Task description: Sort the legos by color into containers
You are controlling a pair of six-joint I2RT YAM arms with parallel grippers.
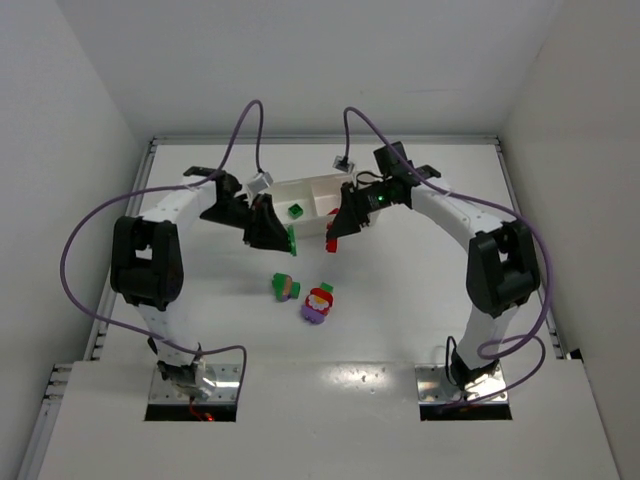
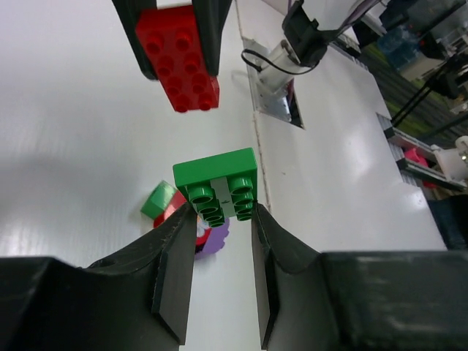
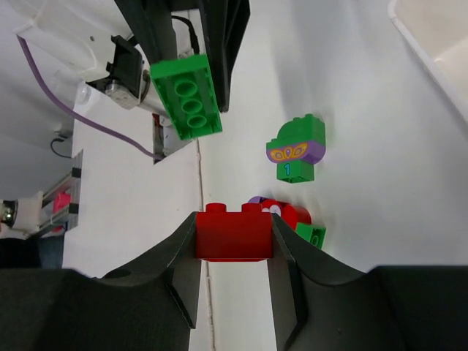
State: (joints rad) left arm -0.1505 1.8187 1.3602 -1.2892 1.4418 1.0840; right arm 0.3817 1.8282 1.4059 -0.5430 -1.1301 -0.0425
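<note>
Next, my right gripper releases the red brick in the white tray, putting it just across the divider from the small green brick [image 1: 326, 200].
My left gripper [image 1: 290, 242] is shut on a green brick [image 2: 217, 186], held above the table just in front of the white tray [image 1: 283, 189]. My right gripper [image 1: 331, 240] is shut on a red brick [image 3: 234, 233], facing the left one closely. The red brick also shows in the left wrist view [image 2: 178, 57], the green brick in the right wrist view [image 3: 186, 98]. A small green brick [image 1: 295, 210] lies in the tray's left compartment. On the table lie a green-and-purple clump [image 1: 285, 287] and a red, purple and green clump [image 1: 318, 303].
The tray stands at the back centre between the two arms, with purple cables arching above it. White walls close the table on the left, right and back. The arm bases sit at the near edge.
</note>
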